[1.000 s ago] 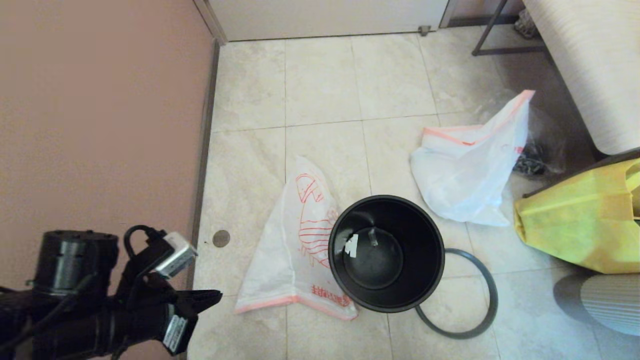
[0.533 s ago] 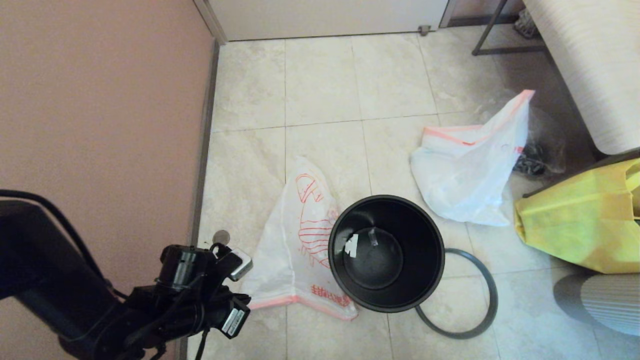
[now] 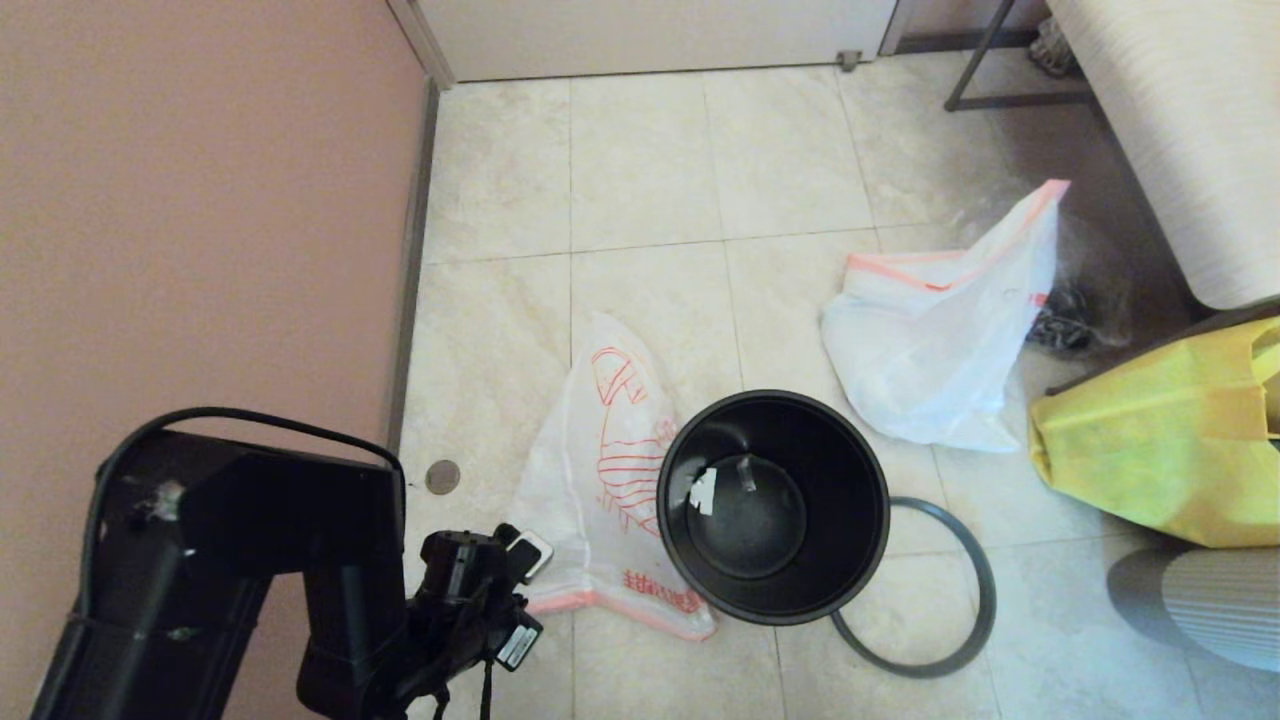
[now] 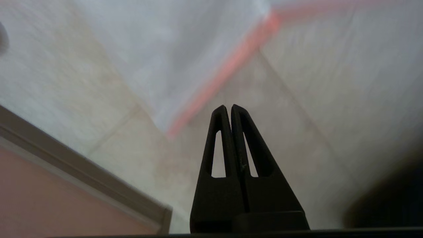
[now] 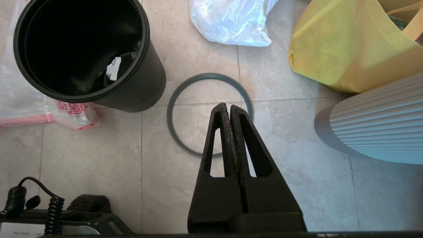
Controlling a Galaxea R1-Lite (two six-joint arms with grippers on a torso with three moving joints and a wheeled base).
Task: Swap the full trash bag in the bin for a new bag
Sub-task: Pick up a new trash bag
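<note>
Next, my left gripper moves to the new bag's white plastic (image 3: 561, 557) (image 4: 170, 45) just above its pink hem, toward the pink wall. It will close there.
The black bin (image 3: 772, 505) stands empty on the tiled floor, with only a white scrap at its bottom. Its grey ring (image 3: 975, 590) lies flat beside it on the right. The new bag (image 3: 600, 480), with its red drawing, lies flat to the bin's left, partly under it. The full trash bag (image 3: 930, 340) sits behind the bin on the right. My left arm (image 3: 250, 540) reaches down at the new bag's near left corner. My left gripper (image 4: 228, 107) is shut and empty, just off the pink hem (image 4: 224, 72). My right gripper (image 5: 228, 105) is shut and empty above the ring (image 5: 172, 122).
A pink wall (image 3: 200, 250) with a grey skirting runs close along the left of my left arm. A yellow bag (image 3: 1150, 450) and a ribbed white object (image 3: 1220, 600) stand on the right. A clear bag with dark contents (image 3: 1075, 300) lies behind the full bag.
My left arm has swung in from the lower left toward the new bag's near corner, and its wrist now points down there. The bags, bin and ring have not moved.
</note>
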